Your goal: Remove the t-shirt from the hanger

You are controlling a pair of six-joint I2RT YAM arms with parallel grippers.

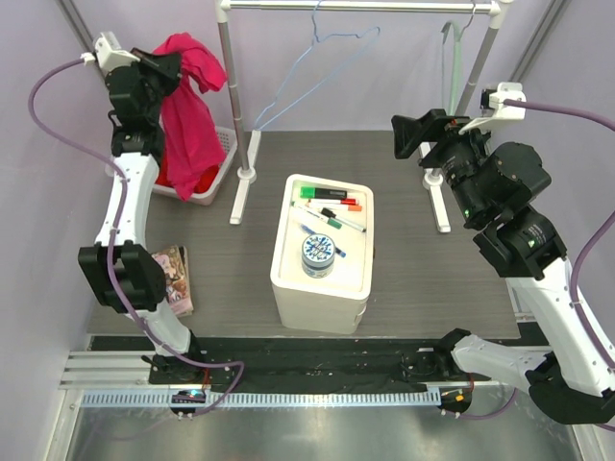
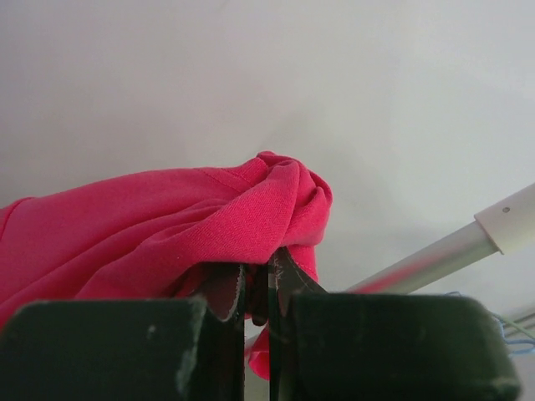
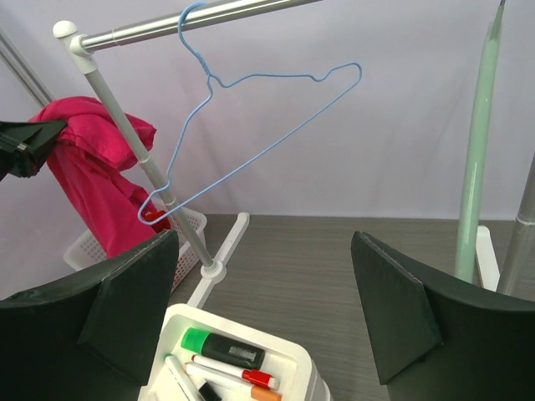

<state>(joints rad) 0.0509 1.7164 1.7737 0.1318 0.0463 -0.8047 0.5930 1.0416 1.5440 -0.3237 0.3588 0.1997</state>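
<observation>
My left gripper will let go of the pink-red t-shirt in the white basket (image 1: 200, 161), next to the post of the rack.
The pink-red t-shirt (image 1: 187, 110) hangs from my left gripper (image 1: 173, 69), held high at the back left; its lower part drops into the white basket (image 1: 223, 158). In the left wrist view the jaws (image 2: 256, 288) are shut on a fold of the shirt (image 2: 167, 225). The bare blue wire hanger (image 1: 312, 72) hangs on the rail (image 1: 356, 6); it also shows in the right wrist view (image 3: 259, 117). My right gripper (image 1: 408, 134) is open and empty, right of the hanger, its fingers (image 3: 125, 313) wide apart.
A white box (image 1: 322, 254) with markers and a round tin stands mid-table. The rack's left post (image 1: 235, 96) and white foot (image 1: 242, 192) stand beside the basket. A green hanger (image 1: 452, 67) hangs at the rail's right end. A booklet (image 1: 173, 279) lies at left.
</observation>
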